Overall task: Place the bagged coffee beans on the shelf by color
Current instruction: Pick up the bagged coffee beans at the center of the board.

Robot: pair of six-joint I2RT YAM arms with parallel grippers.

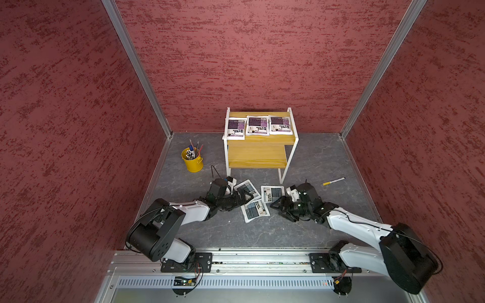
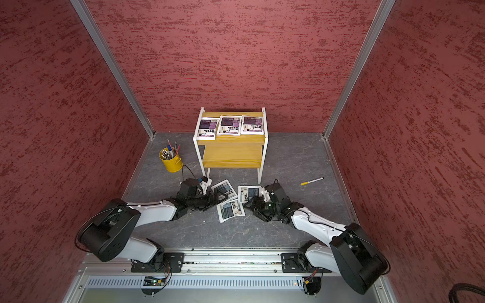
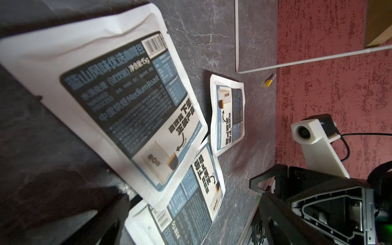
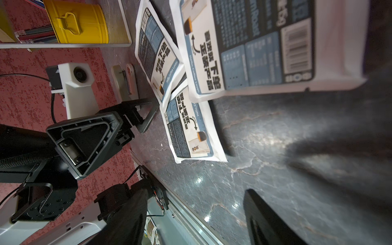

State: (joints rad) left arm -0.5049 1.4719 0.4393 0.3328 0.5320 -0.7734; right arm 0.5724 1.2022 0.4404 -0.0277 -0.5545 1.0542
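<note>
My left gripper should next grab the near grey-blue bag by its barcode-side edge [image 3: 172, 197], where the corner of another bag overlaps it.
The shelf [image 1: 258, 154] [image 2: 232, 157] stands at the back of the table. Three purple bagged coffee beans [image 1: 257, 125] [image 2: 230, 125] lie in a row on its top board. Three grey-blue bags lie on the table in front: a left one [image 1: 245, 186] [image 3: 118, 101], a right one [image 1: 273, 192] [image 4: 254, 42] and a near one [image 1: 256, 211] [image 3: 191, 201]. The left bag's corner overlaps the near bag. My left gripper [image 1: 248, 196] [image 3: 191, 229] is open wide over that overlap and holds nothing. Just beside the right bag, my right gripper [image 1: 277, 207] [image 4: 195, 222] is open over bare table.
A yellow pen bucket [image 1: 192, 160] stands left of the shelf. A yellow-capped marker [image 1: 333, 181] lies on the table to the right. Red walls close in three sides, and a metal rail [image 1: 236, 259] runs along the front edge.
</note>
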